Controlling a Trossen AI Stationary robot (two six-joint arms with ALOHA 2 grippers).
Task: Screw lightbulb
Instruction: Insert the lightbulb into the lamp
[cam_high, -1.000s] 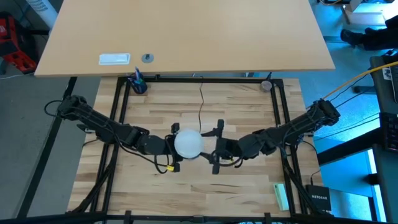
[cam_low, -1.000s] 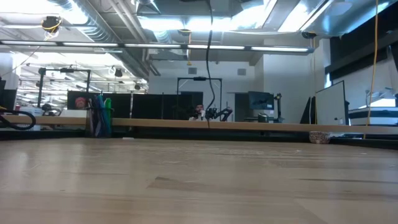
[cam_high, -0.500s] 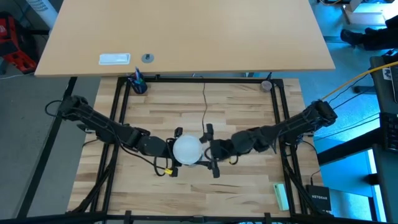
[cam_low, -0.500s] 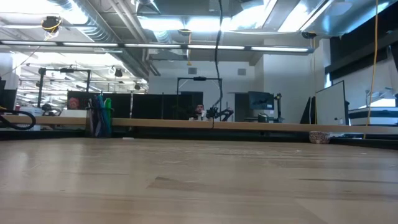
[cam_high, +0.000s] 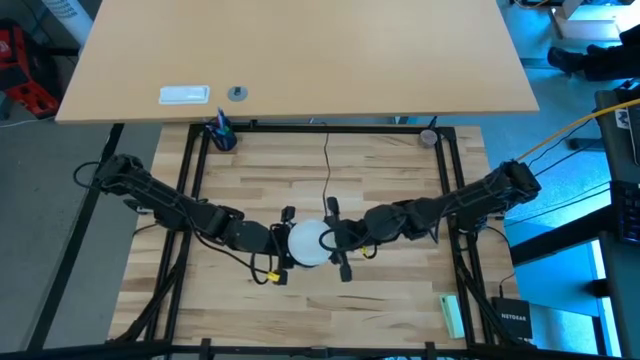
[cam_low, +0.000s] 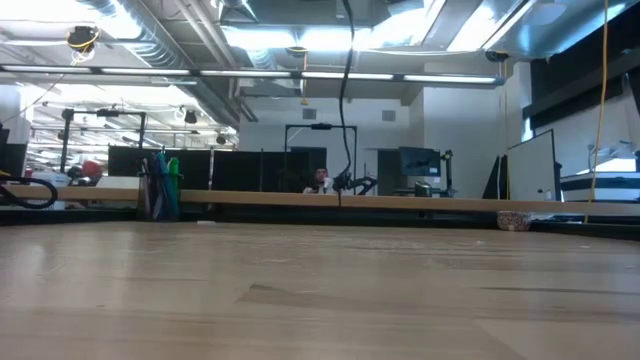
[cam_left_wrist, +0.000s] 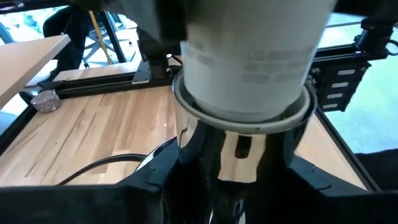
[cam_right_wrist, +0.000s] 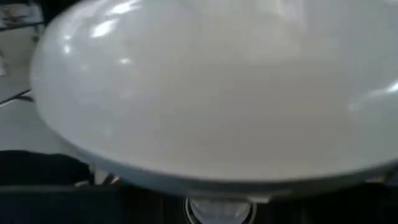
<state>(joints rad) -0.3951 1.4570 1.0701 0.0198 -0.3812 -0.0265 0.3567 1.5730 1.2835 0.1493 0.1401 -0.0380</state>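
My left gripper needs to set the silver socket, lightbulb up, on the middle of the wooden table (cam_high: 313, 231) between both grippers.
The glossy white lightbulb (cam_high: 306, 245) is held up over the middle of the table, globe up. In the left wrist view its printed neck (cam_left_wrist: 249, 56) stands in the silver socket (cam_left_wrist: 242, 118). The socket's thin black cord (cam_high: 325, 175) runs to the far edge and hangs in the low view (cam_low: 345, 100). My left gripper (cam_high: 283, 247) reaches under the globe from the left and is shut on the socket. My right gripper (cam_high: 337, 240) is open at the bulb's right, one finger on the globe's far side and one on its near side. The globe (cam_right_wrist: 211, 87) fills the right wrist view. My left gripper pinches the socket's silver body (cam_left_wrist: 205, 146) between its two fingers (cam_left_wrist: 186, 162), below the rim where the neck enters. The fingers come level from the table's left. The socket is lifted clear of the table, with the bulb upright on it. Whether my right gripper touches the globe I cannot tell.
Black frame rails (cam_high: 190, 190) run along the table's sides. A blue thing (cam_high: 221, 135) and a small silvery thing (cam_high: 428, 137) sit at the far corners. A green thing (cam_high: 452, 315) lies at the near right. A pale desk (cam_high: 300, 60) stands beyond the far edge.
My right gripper has gone toward the table's left, up to the bulb, so that its open fingers now stand on either side of the globe. The bulb and my left gripper have shifted a little toward the near edge. The cord has swung slightly.
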